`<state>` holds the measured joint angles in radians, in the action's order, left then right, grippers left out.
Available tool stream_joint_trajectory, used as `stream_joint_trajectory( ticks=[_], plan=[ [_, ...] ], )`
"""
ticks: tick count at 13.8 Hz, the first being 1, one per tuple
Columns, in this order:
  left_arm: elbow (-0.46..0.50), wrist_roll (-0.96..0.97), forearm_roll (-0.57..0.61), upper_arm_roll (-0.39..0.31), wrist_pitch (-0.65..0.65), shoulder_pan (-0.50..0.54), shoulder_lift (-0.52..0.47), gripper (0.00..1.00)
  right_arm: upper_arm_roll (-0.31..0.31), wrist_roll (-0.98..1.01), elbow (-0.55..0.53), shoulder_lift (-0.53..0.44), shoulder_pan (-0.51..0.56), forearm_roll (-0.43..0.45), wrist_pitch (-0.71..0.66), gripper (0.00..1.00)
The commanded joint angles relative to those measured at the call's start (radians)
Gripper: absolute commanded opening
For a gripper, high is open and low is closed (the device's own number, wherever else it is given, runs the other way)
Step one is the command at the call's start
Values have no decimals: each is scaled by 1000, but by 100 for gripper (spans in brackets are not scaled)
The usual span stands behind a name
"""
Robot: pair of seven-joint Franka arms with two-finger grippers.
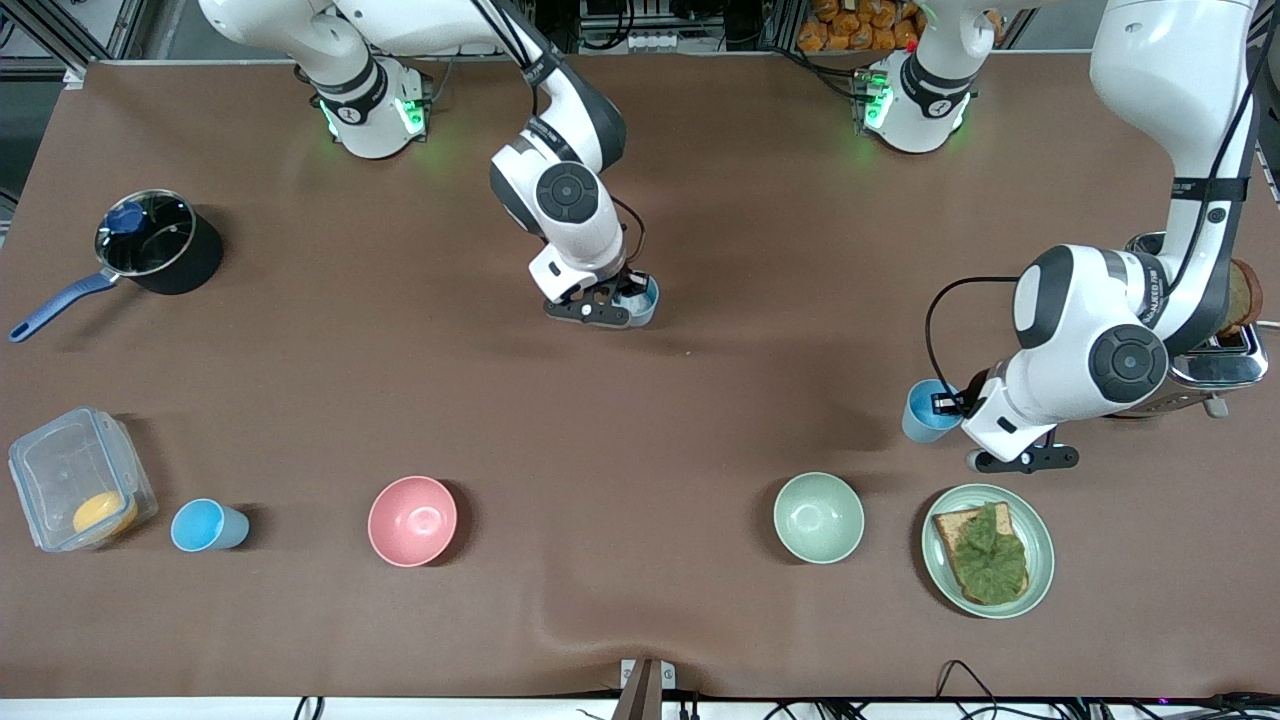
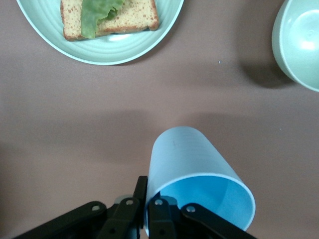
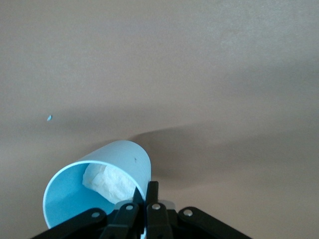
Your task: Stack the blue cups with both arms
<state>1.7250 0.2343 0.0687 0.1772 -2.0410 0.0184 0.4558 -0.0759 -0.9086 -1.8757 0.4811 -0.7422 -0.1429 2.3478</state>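
Note:
The blue cup in my left gripper, now just above the table near the plate, will be let go inside the blue cup held (image 1: 633,295) by my right gripper.
My right gripper (image 1: 632,296) is shut on the rim of a blue cup (image 1: 644,300) over the middle of the table. In the right wrist view this cup (image 3: 107,186) has crumpled white paper (image 3: 110,181) inside. My left gripper (image 1: 947,404) is shut on the rim of a second blue cup (image 1: 925,411), held just above the table near the plate; the cup (image 2: 192,174) is in the lower middle of the left wrist view. A third blue cup (image 1: 205,525) stands free beside the clear box, toward the right arm's end.
A pink bowl (image 1: 412,521) and a pale green bowl (image 1: 818,517) stand near the front camera. A green plate (image 1: 1036,555) holds toast with lettuce. A toaster (image 1: 1225,340) is by the left arm. A black pot (image 1: 160,243) and a clear box (image 1: 78,478) sit at the right arm's end.

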Motion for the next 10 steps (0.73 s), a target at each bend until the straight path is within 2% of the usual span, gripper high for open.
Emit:
stream_joint_trajectory(
  ticks=[1,3,4,6,7,8,10],
  plan=[
    [-10,2,0,1,12,-1,-3,0,16,-32,24,30,-23,-9,8,10],
    [-12,2,2,1,12,-3,-5,0,19,-59,36,53,-35,-9,27,21],
    [-12,2,0,1,12,-3,-5,0,19,-61,50,54,-26,-10,18,30],
    [-12,2,0,2,12,-3,-6,0,21,-56,76,44,-11,-12,-27,57],
    [-13,2,0,2,12,-3,-8,0,22,-49,98,37,3,-12,-62,60],
    [-15,3,0,2,12,-3,-12,0,21,-49,131,36,15,-12,-111,73],
    [-16,32,-1,28,25,-2,-32,0,22,-47,212,36,43,-12,-232,93]
  ],
)
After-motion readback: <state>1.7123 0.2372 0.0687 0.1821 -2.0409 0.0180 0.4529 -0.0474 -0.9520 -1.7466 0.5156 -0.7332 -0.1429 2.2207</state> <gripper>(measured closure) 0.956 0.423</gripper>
